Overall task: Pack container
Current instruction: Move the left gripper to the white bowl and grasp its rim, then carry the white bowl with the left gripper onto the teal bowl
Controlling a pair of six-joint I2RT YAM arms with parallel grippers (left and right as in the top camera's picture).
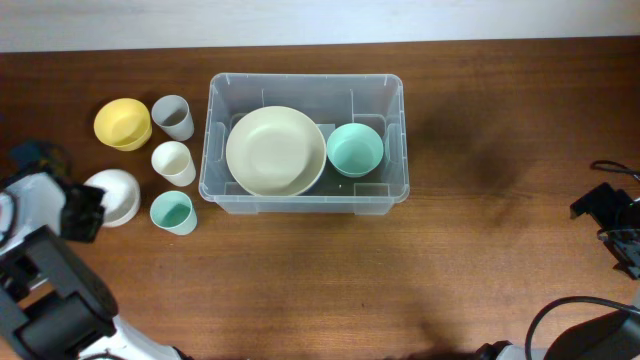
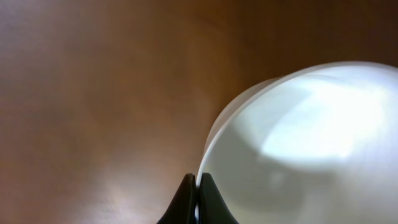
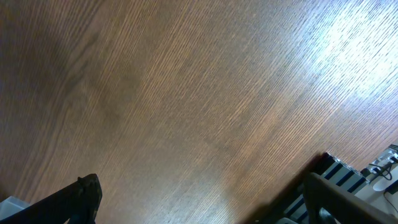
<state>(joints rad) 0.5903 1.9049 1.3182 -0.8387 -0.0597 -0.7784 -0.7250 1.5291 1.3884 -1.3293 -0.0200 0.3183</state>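
Next, I set the white bowl inside the mint bowl in the clear plastic container (image 1: pixel 354 149) with my left gripper.
The clear plastic container (image 1: pixel 395 110) stands at the table's middle, holding a large cream bowl (image 1: pixel 275 150) and a mint bowl (image 1: pixel 355 150). Left of it sits a white bowl (image 1: pixel 118 192). My left gripper (image 1: pixel 90 212) is at that bowl's near left side. In the left wrist view the left gripper (image 2: pixel 197 186) is shut on the thin rim of the white bowl (image 2: pixel 311 143). My right gripper (image 3: pixel 205 199) hangs open over bare wood at the far right, with nothing between its fingers; in the overhead view the right gripper (image 1: pixel 612 222) is at the table's right edge.
Between the white bowl and the container stand a grey cup (image 1: pixel 173 117), a cream cup (image 1: pixel 173 162) and a teal cup (image 1: pixel 173 212), and behind the white bowl stands a yellow bowl (image 1: pixel 122 123). Cables and arm bases lie at the front corners.
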